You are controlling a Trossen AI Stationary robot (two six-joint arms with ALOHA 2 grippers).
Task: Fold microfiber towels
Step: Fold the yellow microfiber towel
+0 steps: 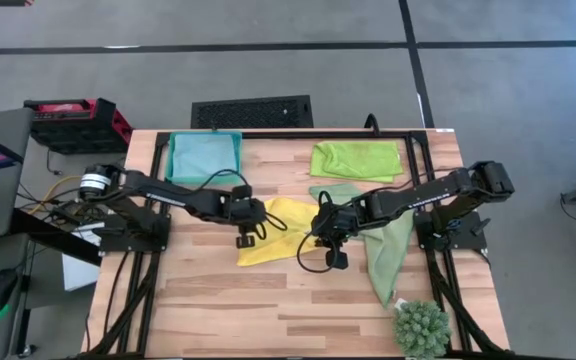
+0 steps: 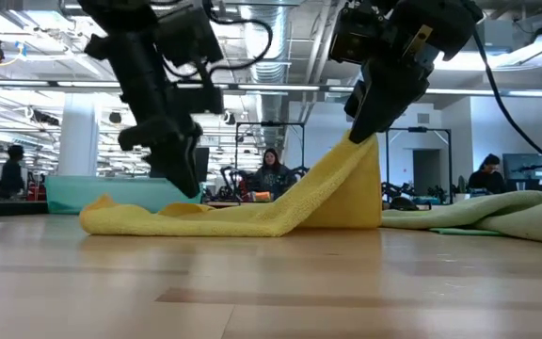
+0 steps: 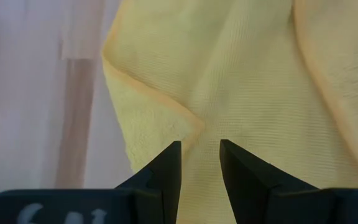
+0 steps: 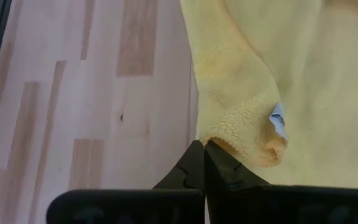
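Observation:
The yellow towel's corner lies doubled back over the towel, so I should pinch the corner's end (image 3: 195, 124) with my left gripper and pull it out flat before folding the towel.
The yellow towel (image 1: 273, 232) lies crumpled at the table's middle, and its right end is raised. My right gripper (image 2: 363, 132) is shut on that raised end. My left gripper (image 3: 200, 152) is open and points down just above the towel's left part (image 2: 139, 218); I cannot tell whether it touches the cloth. The sage green towel (image 1: 388, 250) lies to the right of the yellow one. The lime green towel (image 1: 358, 160) lies at the back, just right of centre. My right gripper pinches a bunched, folded corner (image 4: 229, 144) at the yellow towel's right end between its two fingertips. It comes from above, pointing down. That end is lifted clear. The cloth slopes down from the fingers (image 2: 327, 188), and its left part rests on the table.
A teal rectangle (image 1: 204, 155) sits at the far left. A small spiky green plant (image 1: 423, 328) stands at the near right corner. Bare wood lies along the near edge (image 1: 268, 310). People and equipment show in the room beyond the table.

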